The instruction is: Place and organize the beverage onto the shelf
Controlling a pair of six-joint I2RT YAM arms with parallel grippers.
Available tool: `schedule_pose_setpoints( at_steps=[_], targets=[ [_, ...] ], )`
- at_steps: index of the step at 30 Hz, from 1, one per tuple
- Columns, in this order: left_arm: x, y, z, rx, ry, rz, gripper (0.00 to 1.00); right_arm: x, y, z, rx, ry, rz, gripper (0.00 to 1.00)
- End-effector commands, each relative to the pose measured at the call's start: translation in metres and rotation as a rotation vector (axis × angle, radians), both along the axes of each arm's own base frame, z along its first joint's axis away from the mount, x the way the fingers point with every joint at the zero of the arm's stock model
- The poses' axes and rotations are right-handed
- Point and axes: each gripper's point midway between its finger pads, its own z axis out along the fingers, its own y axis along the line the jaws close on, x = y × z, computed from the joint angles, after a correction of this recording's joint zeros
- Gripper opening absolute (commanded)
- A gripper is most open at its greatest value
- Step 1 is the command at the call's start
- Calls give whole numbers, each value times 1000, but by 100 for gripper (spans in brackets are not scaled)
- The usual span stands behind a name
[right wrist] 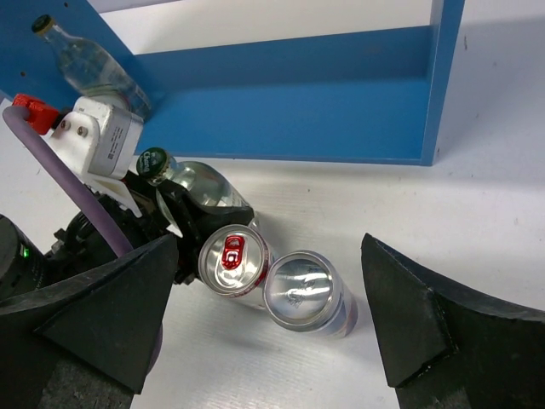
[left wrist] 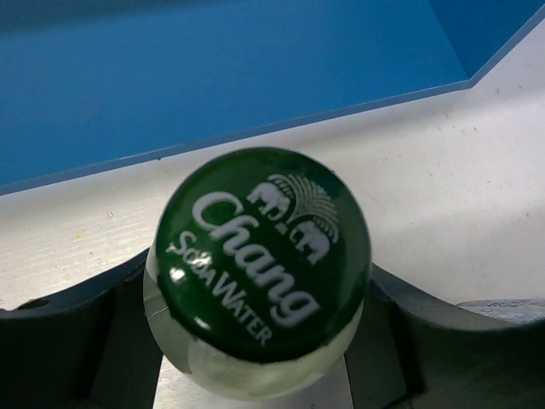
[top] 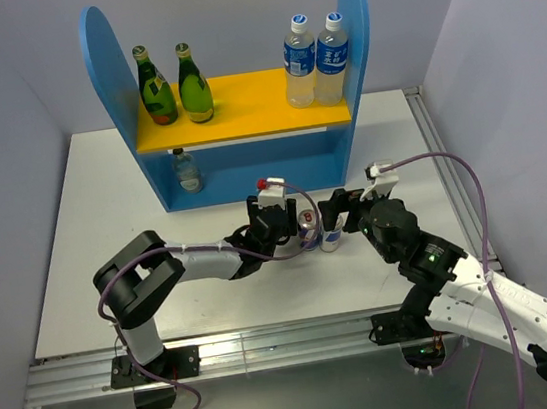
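The robot's left gripper needs to release the short clear bottle on the blue lower level (top: 206, 184), next to the other clear bottle.
The blue shelf (top: 107, 75) holds two dark green bottles (top: 155, 89) on its yellow-orange board, and one short clear bottle (top: 185, 169) stands on its lower level. My left gripper (top: 291, 230) is shut on the other short clear bottle (left wrist: 255, 358), whose green cap (left wrist: 264, 251) reads Chang Soda Water; it leans in the jaws just in front of the shelf (left wrist: 213, 77). Two slim cans (right wrist: 234, 260) (right wrist: 306, 294) stand touching on the table beside it. My right gripper (right wrist: 268, 324) is open, its fingers (right wrist: 102, 315) spread on either side of the cans.
Two taller clear bottles with blue labels (top: 315, 58) stand at the right of the upper board. My two arms meet close together in front of the shelf. The table's edge rail (top: 438, 152) runs along the right.
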Motion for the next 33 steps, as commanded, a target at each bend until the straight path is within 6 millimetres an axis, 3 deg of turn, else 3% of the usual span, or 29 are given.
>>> schedule_pose_setpoints(
  at_steps=[1,7,13,18,24,33],
  targets=[
    [14,4,31,-42,-77,49,0,1,3,6,23,-18,-1,95],
    [33,37,65,-57,-140,95,0,2,4,7,26,-19,1,95],
    [74,85,91,-85,-184,188,0,2,3,6,24,-17,-3,95],
    [102,105,107,-109,-214,222,0,2,3,5,21,-15,-5,95],
    [134,122,109,-120,-224,265,0,2,2,5,21,-15,-6,95],
    [174,143,79,-95,-183,363,0,3,2,4,17,-12,-8,95]
  ],
)
